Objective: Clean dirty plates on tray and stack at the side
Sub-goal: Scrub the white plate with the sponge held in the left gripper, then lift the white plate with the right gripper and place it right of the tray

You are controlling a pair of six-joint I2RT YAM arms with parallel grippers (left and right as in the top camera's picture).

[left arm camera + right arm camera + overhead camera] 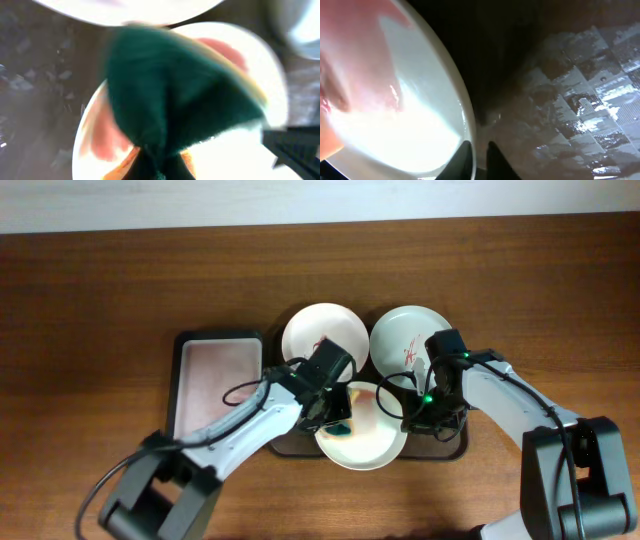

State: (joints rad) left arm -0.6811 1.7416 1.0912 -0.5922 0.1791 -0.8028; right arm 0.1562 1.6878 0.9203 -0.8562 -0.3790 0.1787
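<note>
Next, my left gripper lets go of the green and yellow sponge on the front half of the smaller pinkish tray (226, 411).
Two plates lie on the dark brown tray (452, 448), and a third is held above it. A white plate (322, 332) and a pale plate (405, 335) at the back carry red scribbles. My left gripper (335, 418) is shut on a dark green cloth (175, 90) and presses it on the front plate (365, 445). That plate (240, 150) shows red smears beside the cloth. My right gripper (412, 415) is slightly open around the front plate's right rim. In the right wrist view its fingers (477, 160) straddle the rim of the plate (395, 115).
A smaller black-rimmed tray with a pinkish inside (217, 380) lies left of the brown tray, under my left arm. Brown wooden table (90, 330) surrounds both trays. The tray's textured floor (570, 115) shows in the right wrist view.
</note>
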